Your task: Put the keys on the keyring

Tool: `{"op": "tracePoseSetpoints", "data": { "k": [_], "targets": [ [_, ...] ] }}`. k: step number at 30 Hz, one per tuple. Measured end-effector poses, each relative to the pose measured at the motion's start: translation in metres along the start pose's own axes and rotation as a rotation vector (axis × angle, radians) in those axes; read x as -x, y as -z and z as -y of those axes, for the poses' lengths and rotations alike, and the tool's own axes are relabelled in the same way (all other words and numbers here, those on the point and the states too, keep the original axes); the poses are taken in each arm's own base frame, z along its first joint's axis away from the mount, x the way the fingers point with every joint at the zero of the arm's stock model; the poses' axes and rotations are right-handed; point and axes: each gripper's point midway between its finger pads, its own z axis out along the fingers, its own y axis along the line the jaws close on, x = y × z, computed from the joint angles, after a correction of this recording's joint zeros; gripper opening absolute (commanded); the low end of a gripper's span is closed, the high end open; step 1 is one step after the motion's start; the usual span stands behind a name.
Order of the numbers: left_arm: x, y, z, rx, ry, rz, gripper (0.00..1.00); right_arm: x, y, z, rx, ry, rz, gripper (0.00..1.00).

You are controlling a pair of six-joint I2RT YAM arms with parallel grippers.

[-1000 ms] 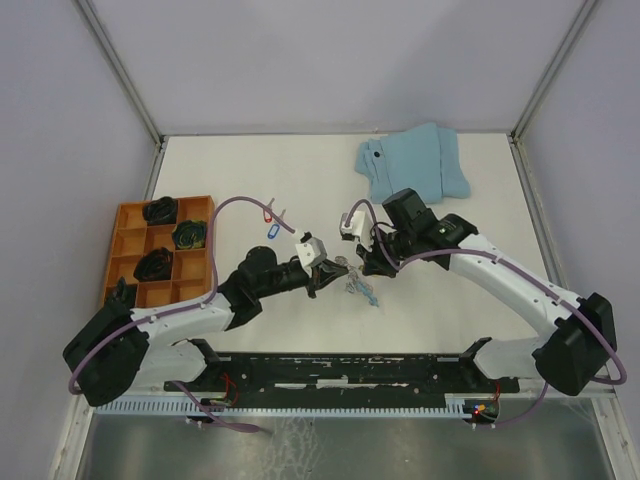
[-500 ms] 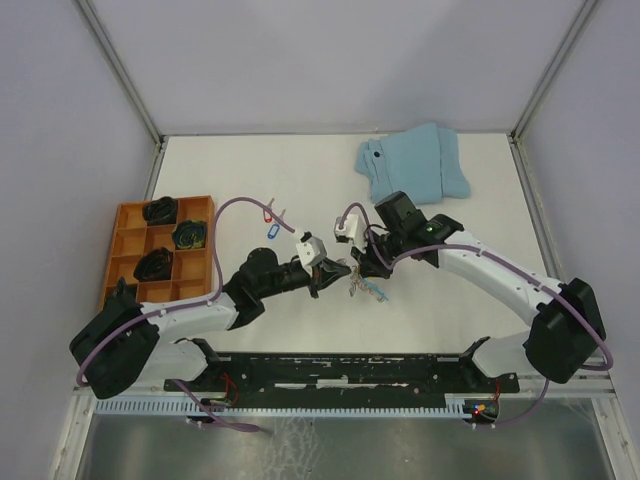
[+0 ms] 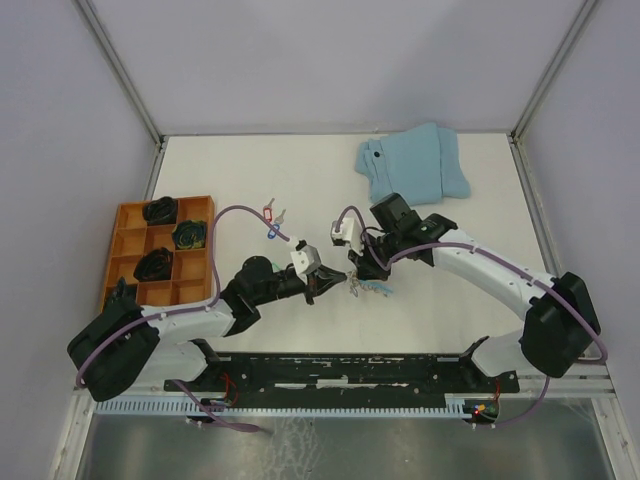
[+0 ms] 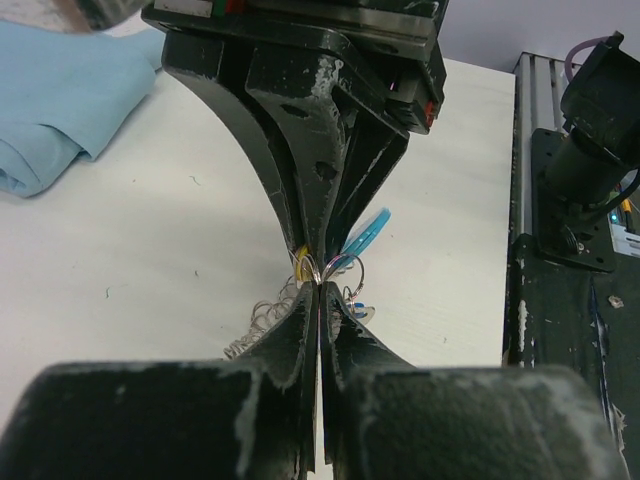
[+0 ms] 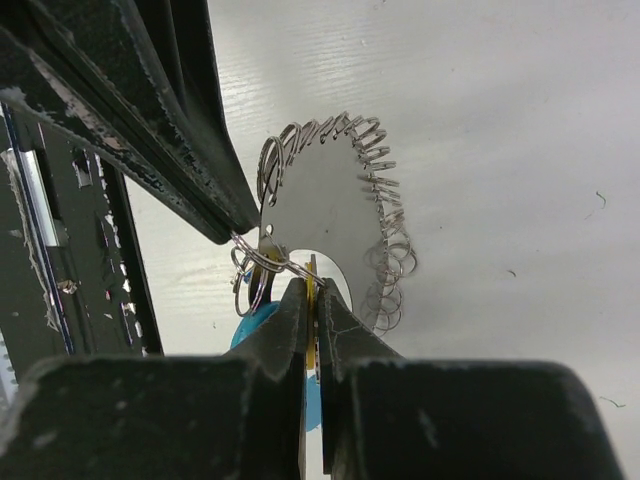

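Observation:
I need to use my right gripper to set the key with the yellow tag down and release it on the table [image 3: 413, 239], just in front of the light-blue cloth.
My left gripper [image 3: 332, 282] and right gripper [image 3: 356, 272] meet tip to tip just above the table's middle. In the left wrist view the left gripper [image 4: 318, 288] is shut on a thin split ring [image 4: 345, 268]. In the right wrist view the right gripper [image 5: 312, 284] is shut on a key's yellow tag [image 5: 311, 300], and that split ring [image 5: 262, 258] runs to it from the left fingertips [image 5: 232, 222]. The keyring [image 5: 385, 225], a loop of small wire rings with a blue plastic part [image 4: 366, 234], hangs below them. Two more keys, one red-tagged [image 3: 267, 209] and one blue-tagged [image 3: 272, 232], lie to the left.
A folded light-blue cloth [image 3: 413, 165] lies at the back right. An orange compartment tray [image 3: 128, 240] holding dark items stands at the left edge. The black rail of the arm bases [image 3: 350, 368] runs along the near edge.
Both grippers have shifted a little toward the near edge, still tip to tip and shut. The keyring bunch moved with them. The loose keys have not moved.

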Motion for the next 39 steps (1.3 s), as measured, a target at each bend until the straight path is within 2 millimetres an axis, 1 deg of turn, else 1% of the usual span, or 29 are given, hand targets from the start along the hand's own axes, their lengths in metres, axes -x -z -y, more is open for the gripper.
{"op": "tracePoseSetpoints", "data": {
  "k": [1,2,7,11,16,21,25,29,35,36,38,39],
  "targets": [
    [0.000,0.000,0.000,0.002,0.000,-0.001,0.03,0.000,0.000,0.000,-0.001,0.001,0.001,0.01],
    [0.000,0.000,-0.001,0.003,0.000,0.000,0.05,0.001,0.001,0.000,-0.003,0.002,0.002,0.01],
    [0.001,0.002,-0.001,0.014,0.000,-0.001,0.23,0.009,0.011,-0.002,-0.019,0.026,0.033,0.00],
    [0.002,0.004,-0.002,0.024,0.001,-0.004,0.33,0.020,0.017,-0.007,-0.022,0.058,0.064,0.00],
    [-0.007,0.004,-0.002,0.026,0.020,-0.045,0.44,0.024,0.015,-0.012,-0.013,0.073,0.068,0.01],
    [-0.008,0.003,-0.002,0.024,0.031,-0.066,0.49,0.027,0.014,-0.015,-0.008,0.082,0.073,0.00],
    [-0.009,0.003,-0.003,0.025,0.034,-0.070,0.50,0.030,0.013,-0.017,-0.004,0.089,0.078,0.01],
    [-0.010,0.002,-0.003,0.026,0.039,-0.082,0.48,0.035,0.014,-0.017,-0.007,0.095,0.089,0.01],
    [-0.009,-0.005,-0.007,0.027,0.043,-0.089,0.46,0.039,0.013,-0.017,-0.011,0.093,0.092,0.01],
    [-0.009,-0.006,-0.007,0.027,0.043,-0.090,0.44,0.039,0.012,-0.017,-0.010,0.090,0.091,0.01],
    [-0.010,-0.006,-0.007,0.028,0.044,-0.092,0.36,0.039,0.012,-0.017,-0.009,0.087,0.090,0.01],
    [-0.010,-0.007,-0.008,0.028,0.044,-0.092,0.30,0.039,0.012,-0.017,-0.009,0.087,0.090,0.01]
  ]
}}
